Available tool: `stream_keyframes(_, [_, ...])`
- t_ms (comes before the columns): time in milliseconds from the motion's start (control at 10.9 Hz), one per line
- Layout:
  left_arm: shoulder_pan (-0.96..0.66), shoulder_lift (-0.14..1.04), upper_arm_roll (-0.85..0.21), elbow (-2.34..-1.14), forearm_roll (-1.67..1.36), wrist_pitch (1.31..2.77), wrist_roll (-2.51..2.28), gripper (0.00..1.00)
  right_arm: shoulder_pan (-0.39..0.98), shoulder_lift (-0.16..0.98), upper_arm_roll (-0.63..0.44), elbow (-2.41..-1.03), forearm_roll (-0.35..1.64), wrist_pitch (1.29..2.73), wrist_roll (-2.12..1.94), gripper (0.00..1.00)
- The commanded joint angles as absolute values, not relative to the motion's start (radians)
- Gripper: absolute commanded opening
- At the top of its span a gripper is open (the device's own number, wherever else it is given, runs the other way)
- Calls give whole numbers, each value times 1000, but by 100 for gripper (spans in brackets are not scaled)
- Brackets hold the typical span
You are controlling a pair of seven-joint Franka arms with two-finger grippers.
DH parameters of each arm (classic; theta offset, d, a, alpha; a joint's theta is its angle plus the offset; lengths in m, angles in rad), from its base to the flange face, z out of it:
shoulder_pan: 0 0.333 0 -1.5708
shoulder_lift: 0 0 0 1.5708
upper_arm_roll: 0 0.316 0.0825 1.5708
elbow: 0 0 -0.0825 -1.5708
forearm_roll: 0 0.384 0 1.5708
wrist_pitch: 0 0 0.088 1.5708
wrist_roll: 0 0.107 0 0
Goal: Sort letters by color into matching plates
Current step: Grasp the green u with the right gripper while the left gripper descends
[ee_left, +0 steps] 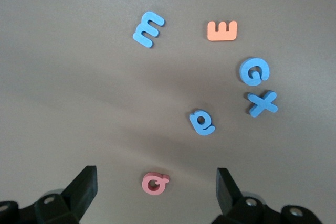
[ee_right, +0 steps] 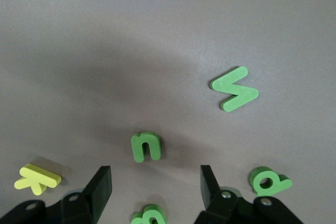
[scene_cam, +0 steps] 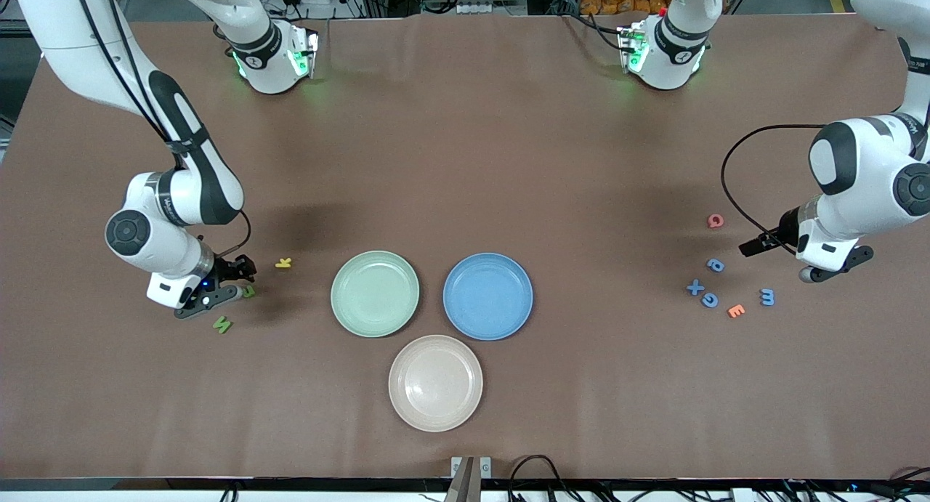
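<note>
My left gripper needs to close on the sides of the blue letter [scene_cam: 715, 265] [ee_left: 202, 123] that lies closest to the pink letter, between it and the blue x.
Two green letters show near the right arm's end in the front view: one [scene_cam: 249, 291] at my right gripper [scene_cam: 242, 282], and another [scene_cam: 222, 325] nearer the camera. In the right wrist view my right gripper [ee_right: 156, 187] is open low over the table, with one green letter [ee_right: 149, 216] between its fingers, untouched. Three more green letters [ee_right: 146, 147] [ee_right: 234, 88] [ee_right: 269, 180] lie around. Blue letters [scene_cam: 716, 265] [scene_cam: 695, 288] [scene_cam: 710, 299] [scene_cam: 767, 296] lie near my left gripper [scene_cam: 814, 269], which hangs open [ee_left: 156, 184] above the table. The green plate [scene_cam: 375, 293] and blue plate [scene_cam: 487, 296] hold nothing.
A beige-pink plate [scene_cam: 435, 383] sits nearer the camera than the other two. A yellow letter [scene_cam: 283, 263] lies by the green ones. An orange letter [scene_cam: 736, 311] and a pink letter [scene_cam: 716, 221] lie among the blue ones; the pink letter [ee_left: 155, 183] shows between the left fingers, well below them.
</note>
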State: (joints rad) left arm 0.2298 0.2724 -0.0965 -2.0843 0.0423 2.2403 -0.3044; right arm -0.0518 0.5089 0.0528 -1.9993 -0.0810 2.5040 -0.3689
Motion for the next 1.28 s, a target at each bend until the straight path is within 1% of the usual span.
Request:
stream_keyframes(0, [229,291,-101,-2080,98,2278,-420,100,-64,534,61,-1967,-87,2505,-380,72])
stream_keyframes(92, [224,302,-103,-2080,133,2296,-487,100,-66,543,61,-1964,-86,2508,-380,72])
stream_keyframes(183, [221,317,-106,-2080,176,2304,-555,100,-66,548,61,-1962,-86,2517,-380,69])
stream_keyframes(550, [212,386,-112,-2083,202,2371,-759,100,-63,574,61,-1959,-86,2540,-380,68])
stream_keyframes(825, [221,400,-112,-2127,202,2472,-815,100,-57,589,63,-1957,-86,2557,-373,66])
stream_keyframes(1008, [236,406,-112,-2187,190,2598,-821,100,-55,592,63,-1956,-84,2559,-371,64])
stream_keyframes(1100, [238,417,-112,-2204,189,2649,-850,100,-54,592,63,-1956,-84,2559,-371,60])
stream_keyframes(1192, [236,431,-113,-2204,189,2670,-876,100,-54,594,63,-1956,-86,2562,-371,52])
